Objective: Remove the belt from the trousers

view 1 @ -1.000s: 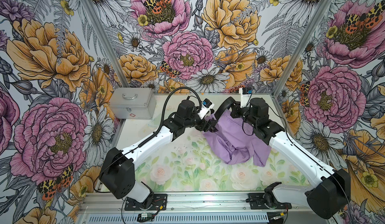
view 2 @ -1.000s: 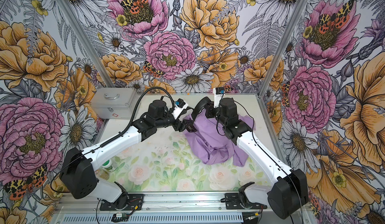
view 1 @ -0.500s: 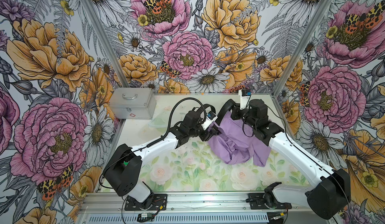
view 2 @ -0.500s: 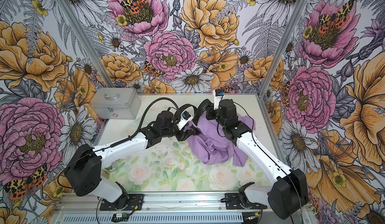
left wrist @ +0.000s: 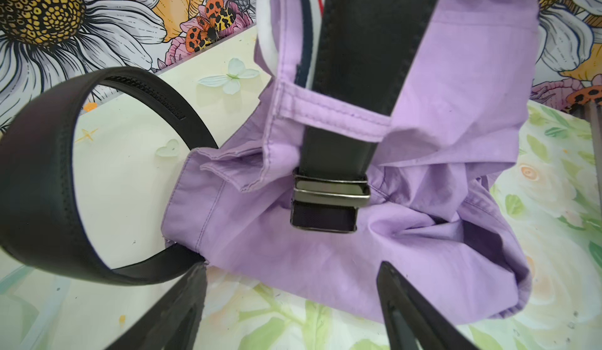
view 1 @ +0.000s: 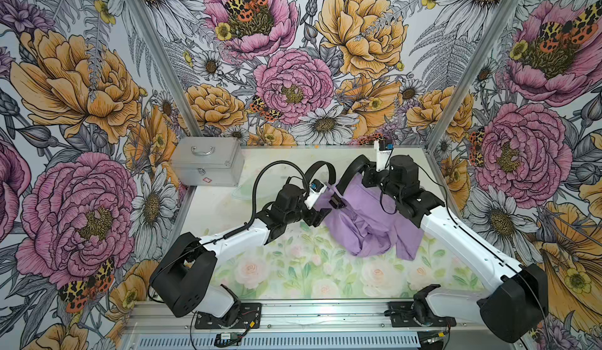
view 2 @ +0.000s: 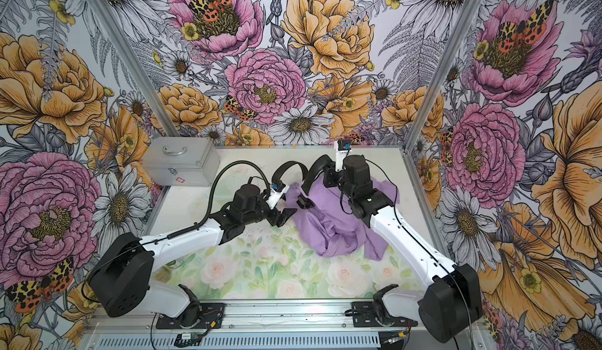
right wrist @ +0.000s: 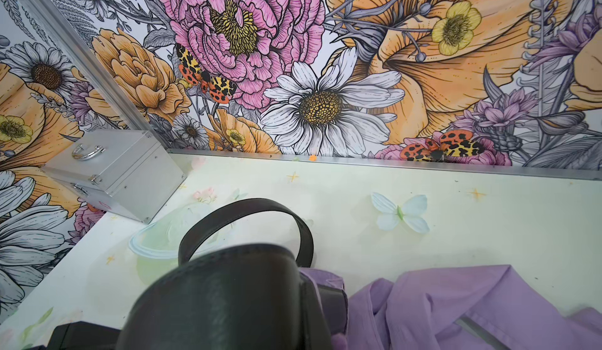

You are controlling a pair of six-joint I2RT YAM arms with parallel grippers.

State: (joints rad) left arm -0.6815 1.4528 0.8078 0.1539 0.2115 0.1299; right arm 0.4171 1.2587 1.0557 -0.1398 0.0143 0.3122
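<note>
Next, my left gripper closes on the buckle (view 1: 338,202) (left wrist: 331,194) of the black belt, under the fabric loop that is on the waistband of the trousers.
The lilac trousers (view 1: 371,227) lie bunched at the table's back right, seen in both top views (view 2: 335,227). The black belt (view 1: 321,169) arches up off the table to their left, and its dark buckle (left wrist: 329,201) hangs below a fabric loop (left wrist: 335,117) on the waistband. My left gripper (left wrist: 291,267) is open and holds nothing, its fingertips (left wrist: 198,270) at the trousers' near edge below the buckle (view 1: 337,201). My right gripper (view 1: 368,177) is shut on the belt and holds it raised at the waistband. The strap (right wrist: 228,299) hides its fingers in the right wrist view.
A silver metal case (view 1: 208,162) stands at the back left corner, also in the right wrist view (right wrist: 114,172). Flowered walls close in the back and both sides. A metal rail (view 1: 293,312) with both arm bases runs along the front.
My left arm has dropped and drawn back from the waistband toward the front, and its gripper narrowed briefly and opened again. The right arm has stayed where it was, still shut.
</note>
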